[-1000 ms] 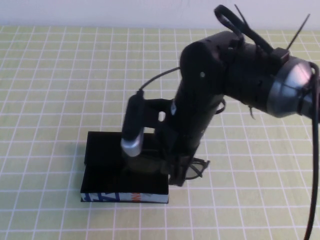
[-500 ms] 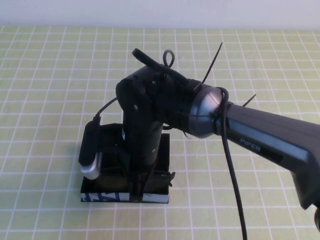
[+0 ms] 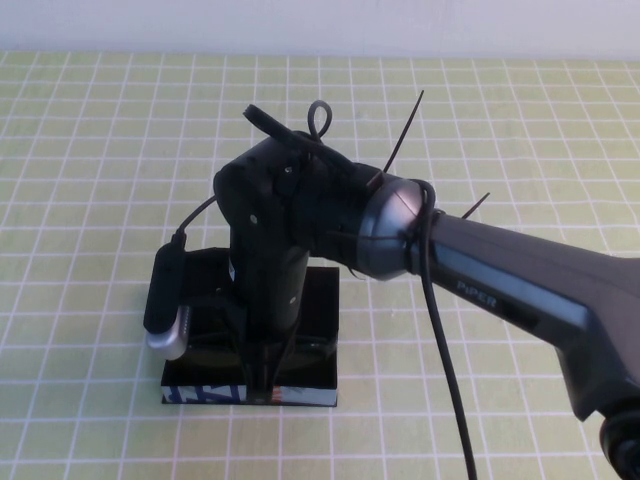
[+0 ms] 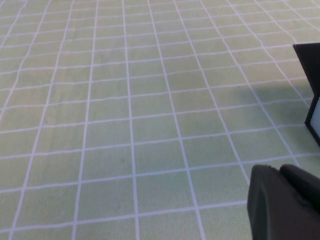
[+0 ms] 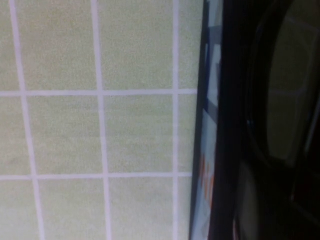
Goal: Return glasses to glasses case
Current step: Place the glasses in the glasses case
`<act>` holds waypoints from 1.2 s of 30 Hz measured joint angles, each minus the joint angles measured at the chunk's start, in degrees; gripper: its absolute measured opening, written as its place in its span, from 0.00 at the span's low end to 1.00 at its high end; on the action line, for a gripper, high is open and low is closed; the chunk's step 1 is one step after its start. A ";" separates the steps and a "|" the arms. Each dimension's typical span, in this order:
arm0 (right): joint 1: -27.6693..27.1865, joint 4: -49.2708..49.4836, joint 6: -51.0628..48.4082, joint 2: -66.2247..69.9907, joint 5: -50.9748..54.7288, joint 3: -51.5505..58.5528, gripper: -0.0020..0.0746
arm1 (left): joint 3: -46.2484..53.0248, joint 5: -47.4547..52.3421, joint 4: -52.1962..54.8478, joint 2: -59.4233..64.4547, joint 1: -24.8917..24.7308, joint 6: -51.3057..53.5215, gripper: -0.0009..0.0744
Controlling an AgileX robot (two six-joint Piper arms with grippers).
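Observation:
My right gripper is going to set the glasses, now just inside the case's black wall, down inside the open case [image 3: 258, 368] [image 5: 265, 157], just behind the case's printed front side.
The glasses case [image 3: 322, 300] lies open on the checked table, its blue, white and orange printed side [image 3: 212, 393] facing me. My right gripper [image 3: 262, 372] points straight down at the case's front edge, shut on the glasses, which the arm mostly hides in the high view. In the right wrist view a black rim of the glasses [image 5: 254, 125] and a clear lens hang just inside the case's black wall [image 5: 227, 100], beside the printed side [image 5: 206, 165]. My left gripper [image 4: 282, 205] shows only as a dark shape at the lower right of its own wrist view, outside the high view.
The right arm [image 3: 480, 270] reaches across from the right and covers most of the case. Its wrist camera [image 3: 165, 300] hangs over the case's left end. Green checked cloth [image 3: 100, 150] surrounds the case on all sides.
My right gripper has carried the glasses leftward from beside the case's right end to over its front edge, and the arm now stretches further across.

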 joint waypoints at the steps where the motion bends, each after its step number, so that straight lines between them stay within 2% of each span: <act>1: 0.00 0.00 0.00 0.30 0.00 0.00 0.10 | 0.00 0.00 0.00 0.00 0.00 0.00 0.01; 36: 0.03 1.27 0.41 1.97 0.00 -0.56 0.10 | 0.00 0.00 0.00 0.00 0.00 0.00 0.01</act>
